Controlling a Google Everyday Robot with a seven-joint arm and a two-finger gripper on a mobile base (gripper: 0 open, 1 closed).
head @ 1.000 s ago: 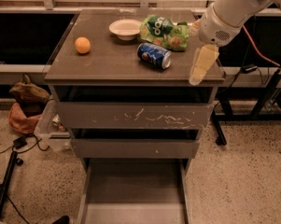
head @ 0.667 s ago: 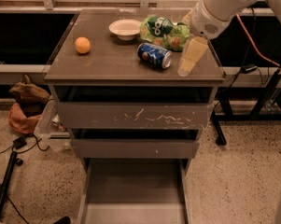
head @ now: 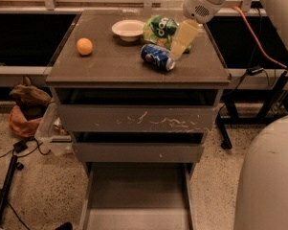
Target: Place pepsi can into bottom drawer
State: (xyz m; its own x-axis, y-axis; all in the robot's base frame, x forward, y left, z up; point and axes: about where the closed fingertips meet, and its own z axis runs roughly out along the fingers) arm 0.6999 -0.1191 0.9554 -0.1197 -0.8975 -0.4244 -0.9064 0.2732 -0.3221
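My gripper should move to the pepsi can next and close around the middle of its body [head: 158, 57], between the can's silver ends.
The pepsi can [head: 158, 57] is dark blue with silver ends and lies on its side on the cabinet top [head: 110, 66], right of the middle. My gripper [head: 177, 51] hangs from the white arm at the upper right. Its yellowish tip sits just to the right of the can's far end and in front of the green chip bag [head: 161, 28]. It holds nothing that I can see. The bottom drawer [head: 138, 195] is pulled out at floor level, and its flat floor is bare.
An orange [head: 84, 46] and a white bowl [head: 128, 29] sit on the cabinet top. The scratched top drawer [head: 138, 119] and the middle drawer [head: 138, 152] stick out a little. A brown bag [head: 28, 102] and cables lie on the floor at left. My white body [head: 268, 176] fills the lower right.
My gripper has moved left and back, from the cabinet's front right corner to right beside the can. The can and the drawers have not moved.
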